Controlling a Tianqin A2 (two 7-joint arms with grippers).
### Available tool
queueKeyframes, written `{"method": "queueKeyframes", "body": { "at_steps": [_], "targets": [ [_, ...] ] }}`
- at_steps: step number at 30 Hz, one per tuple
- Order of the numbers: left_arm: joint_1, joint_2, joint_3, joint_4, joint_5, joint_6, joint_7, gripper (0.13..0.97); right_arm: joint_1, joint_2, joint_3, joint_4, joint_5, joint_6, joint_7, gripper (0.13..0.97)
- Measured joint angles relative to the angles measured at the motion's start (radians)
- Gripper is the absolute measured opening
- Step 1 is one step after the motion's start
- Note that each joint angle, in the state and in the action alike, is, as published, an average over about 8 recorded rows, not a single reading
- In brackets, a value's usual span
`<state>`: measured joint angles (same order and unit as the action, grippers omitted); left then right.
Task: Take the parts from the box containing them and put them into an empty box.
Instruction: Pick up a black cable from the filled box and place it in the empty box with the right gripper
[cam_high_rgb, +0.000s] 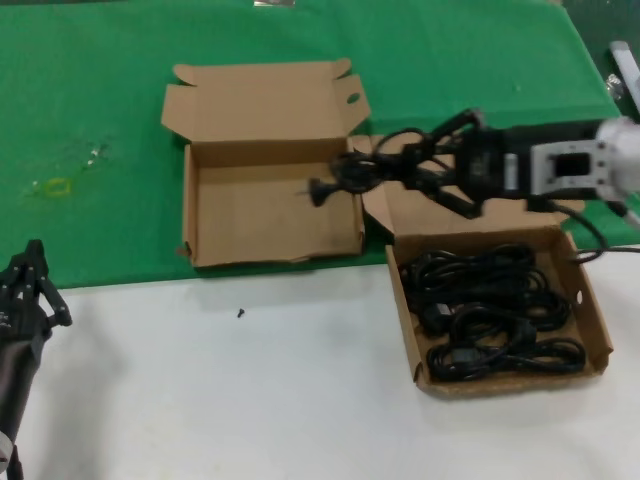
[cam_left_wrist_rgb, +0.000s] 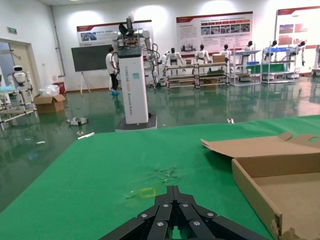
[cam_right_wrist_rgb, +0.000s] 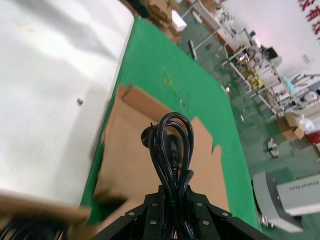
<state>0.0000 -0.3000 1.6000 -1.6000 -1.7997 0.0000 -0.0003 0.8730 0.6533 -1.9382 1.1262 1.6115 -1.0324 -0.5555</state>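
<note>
I should set the black power cord, now hanging over the empty box's wall, down on the middle of the empty box's bare bottom (cam_high_rgb: 266, 199) (cam_right_wrist_rgb: 151, 151) with my right gripper.
My right gripper (cam_high_rgb: 405, 165) is shut on a black power cord (cam_high_rgb: 345, 175), which hangs in the air over the right wall of the empty box (cam_high_rgb: 250, 215). In the right wrist view the looped cord (cam_right_wrist_rgb: 171, 145) sticks out from between the fingers, above the box's bare floor (cam_right_wrist_rgb: 130, 150). The box containing the parts (cam_high_rgb: 407, 320) sits to the right on the white table, with several coiled cords (cam_high_rgb: 490, 310) in it. My left gripper (cam_high_rgb: 30, 262) is parked at the near left, shut (cam_left_wrist_rgb: 173, 189) and holding nothing. The empty box's wall (cam_left_wrist_rgb: 255, 192) shows in its view.
The far half of the table is covered by a green mat (cam_high_rgb: 100, 100) with a small yellow mark (cam_high_rgb: 57, 186). The near half is white, with a tiny black speck (cam_high_rgb: 240, 313). The empty box's open lid (cam_high_rgb: 260, 100) stands behind it.
</note>
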Motion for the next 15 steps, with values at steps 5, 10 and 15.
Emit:
{"method": "queueKeyframes", "body": {
  "at_steps": [5,10,15],
  "targets": [
    [0.0,0.0,0.0,0.0,0.0,0.0,0.0,0.143,0.019,-0.072,-0.031,-0.008,-0.022,0.035,0.003,0.214],
    [0.0,0.0,0.0,0.0,0.0,0.0,0.0,0.143,0.045,-0.147,-0.064,-0.047,-0.045,0.066,-0.017,0.214],
    [0.0,0.0,0.0,0.0,0.0,0.0,0.0,0.143,0.082,-0.228,-0.093,-0.126,-0.062,0.092,-0.062,0.213]
  ]
}}
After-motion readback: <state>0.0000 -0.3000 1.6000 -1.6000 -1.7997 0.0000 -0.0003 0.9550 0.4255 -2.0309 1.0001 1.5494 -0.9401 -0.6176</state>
